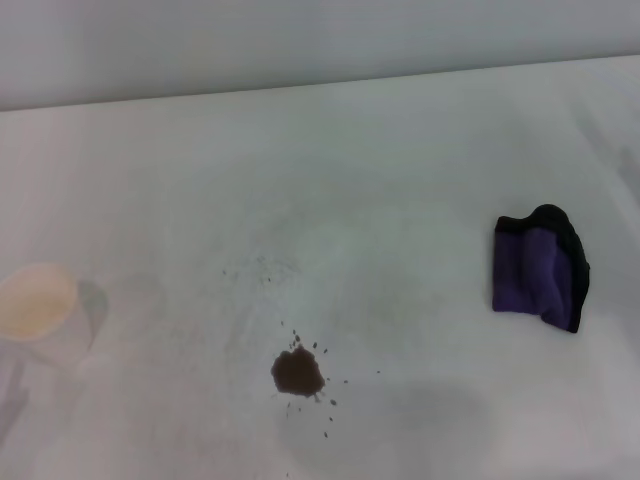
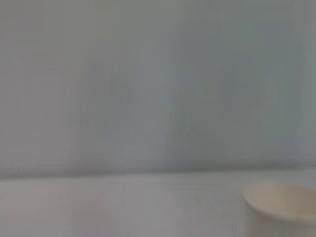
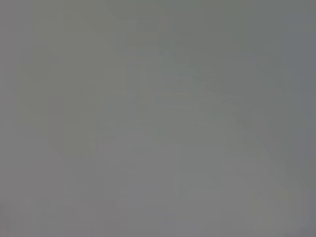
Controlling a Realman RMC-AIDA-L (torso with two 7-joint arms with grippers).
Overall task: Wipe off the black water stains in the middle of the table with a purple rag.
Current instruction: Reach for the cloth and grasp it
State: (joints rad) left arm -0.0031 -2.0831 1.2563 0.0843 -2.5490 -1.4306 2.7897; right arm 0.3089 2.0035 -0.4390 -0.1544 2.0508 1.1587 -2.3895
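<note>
I should close my right gripper on the raised middle fold (image 1: 535,250) of the purple rag, just under the rag's far black edge.
The black water stains (image 1: 298,373) are a small dark brown blotch ringed by tiny specks on the white table (image 1: 400,180), near its front middle. The purple rag (image 1: 540,268), folded and edged in black, lies on the table to the right of the blotch, well apart from it. Neither gripper shows in any view. The right wrist view shows only a plain grey field.
A white paper cup (image 1: 38,305) stands at the table's left edge; its rim also shows in the left wrist view (image 2: 281,200). Faint grey speckles (image 1: 262,268) lie beyond the blotch. A pale wall rises behind the table's far edge.
</note>
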